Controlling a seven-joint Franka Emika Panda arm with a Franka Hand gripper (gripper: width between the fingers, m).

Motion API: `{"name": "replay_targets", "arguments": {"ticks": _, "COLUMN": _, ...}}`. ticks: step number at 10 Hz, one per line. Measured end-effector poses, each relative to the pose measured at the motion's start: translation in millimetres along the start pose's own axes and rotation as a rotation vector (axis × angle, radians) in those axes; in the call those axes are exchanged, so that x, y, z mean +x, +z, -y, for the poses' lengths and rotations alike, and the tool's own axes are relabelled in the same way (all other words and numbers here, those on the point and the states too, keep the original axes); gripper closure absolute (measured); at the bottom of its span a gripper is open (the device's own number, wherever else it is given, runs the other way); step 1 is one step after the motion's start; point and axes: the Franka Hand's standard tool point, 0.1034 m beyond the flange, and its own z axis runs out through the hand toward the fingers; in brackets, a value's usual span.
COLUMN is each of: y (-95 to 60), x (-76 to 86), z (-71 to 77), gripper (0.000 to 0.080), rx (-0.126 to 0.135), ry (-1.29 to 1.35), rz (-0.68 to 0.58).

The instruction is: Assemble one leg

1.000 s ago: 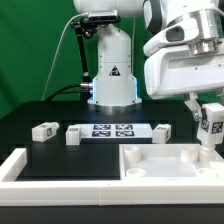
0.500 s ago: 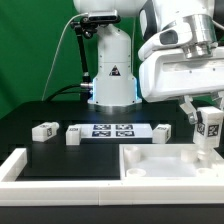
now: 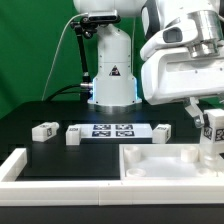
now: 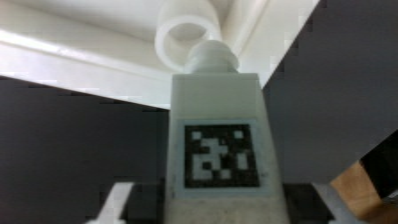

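My gripper needs to let go of the white leg in the round white-rimmed hole [image 3: 207, 170] [image 4: 185, 40] under its screw tip, on the flat white piece.
My gripper [image 3: 211, 122] is shut on a white leg [image 3: 212, 128] with a black-and-white tag and holds it upright at the exterior view's right, over the near right corner of the large flat white piece with recesses [image 3: 165, 163]. In the wrist view the held leg [image 4: 221, 130] fills the middle, its screw tip pointing at a round white-rimmed hole [image 4: 192, 40] in that piece. Three more legs lie on the black table: one at the left [image 3: 43, 131], one beside it [image 3: 73, 134], one at the right [image 3: 163, 131].
The marker board [image 3: 112, 129] lies flat between the loose legs. A white L-shaped rail [image 3: 30, 165] runs along the table's front and left. The robot base [image 3: 112, 70] stands behind the board.
The gripper with the leg has shifted slightly to the exterior view's right and a little lower toward the flat piece's corner. The loose legs have not moved.
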Motion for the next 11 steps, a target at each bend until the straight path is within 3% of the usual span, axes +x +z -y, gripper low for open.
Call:
{"name": "replay_targets", "arguments": {"ticks": 3, "y": 8.8, "x": 0.4, "z": -6.6, "gripper": 0.0509, "rx": -0.016, "ry": 0.007, "rz": -0.045}}
{"name": "replay_targets", "arguments": {"ticks": 8, "y": 7.1, "x": 0.8, "z": -8.0, "gripper": 0.0509, "rx": -0.022, "ry": 0.009, "rz": -0.059}}
{"name": "replay_targets", "arguments": {"ticks": 11, "y": 4.7, "x": -7.3, "z": -4.3, "gripper": 0.0509, "rx": -0.02, "ry": 0.005, "rz": -0.048}}
